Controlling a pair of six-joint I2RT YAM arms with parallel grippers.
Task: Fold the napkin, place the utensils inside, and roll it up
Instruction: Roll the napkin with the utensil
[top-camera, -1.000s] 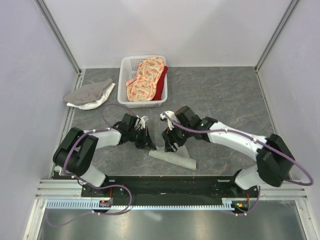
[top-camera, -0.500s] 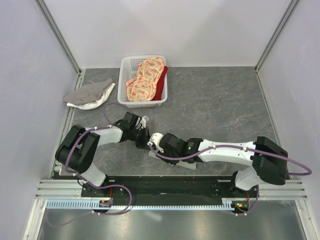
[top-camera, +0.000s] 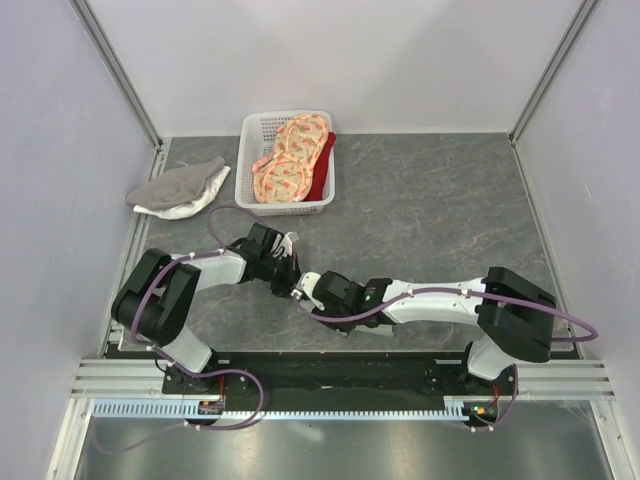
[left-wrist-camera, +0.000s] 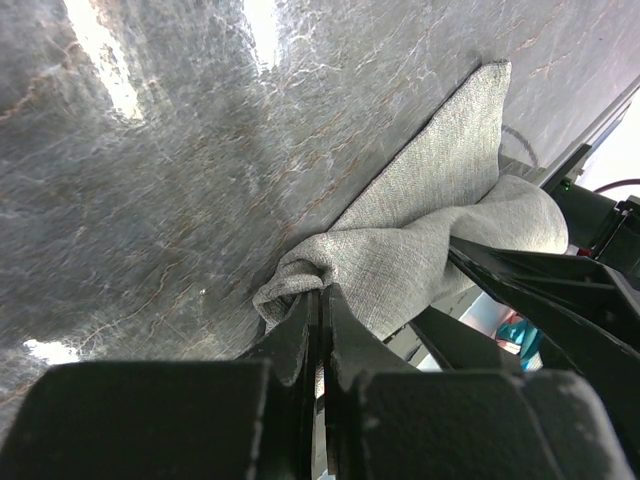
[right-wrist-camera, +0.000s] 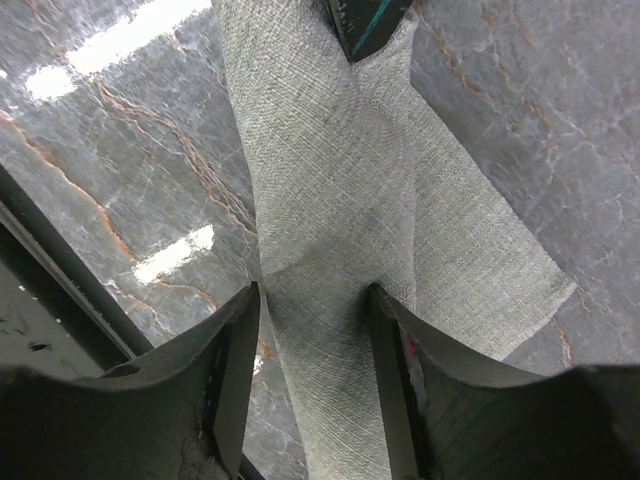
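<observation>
A napkin flap lies out past the roll, so the left gripper should open and retake the roll's gathered end (left-wrist-camera: 302, 272) before both grippers roll it over.
The grey-green napkin (left-wrist-camera: 430, 215) lies bunched and partly rolled on the dark table near the front edge. My left gripper (left-wrist-camera: 320, 292) is shut on one gathered corner of it, low on the table (top-camera: 290, 282). My right gripper (right-wrist-camera: 312, 312) reaches in from the right (top-camera: 308, 293). Its two fingers (right-wrist-camera: 238, 345) are open astride a narrow rolled band of the napkin (right-wrist-camera: 320, 200). In the top view my right arm covers most of the napkin. The utensils are hidden in every view.
A white basket (top-camera: 248, 178) holding orange-pink patterned cloths and a red one stands at the back left. A grey-and-white cloth (top-camera: 180, 188) lies left of it. The black base rail (top-camera: 330, 365) runs just in front of the napkin.
My right arm has swung left and down across the napkin, and its jaws have narrowed onto the rolled band. My left gripper has kept its hold and barely moved.
</observation>
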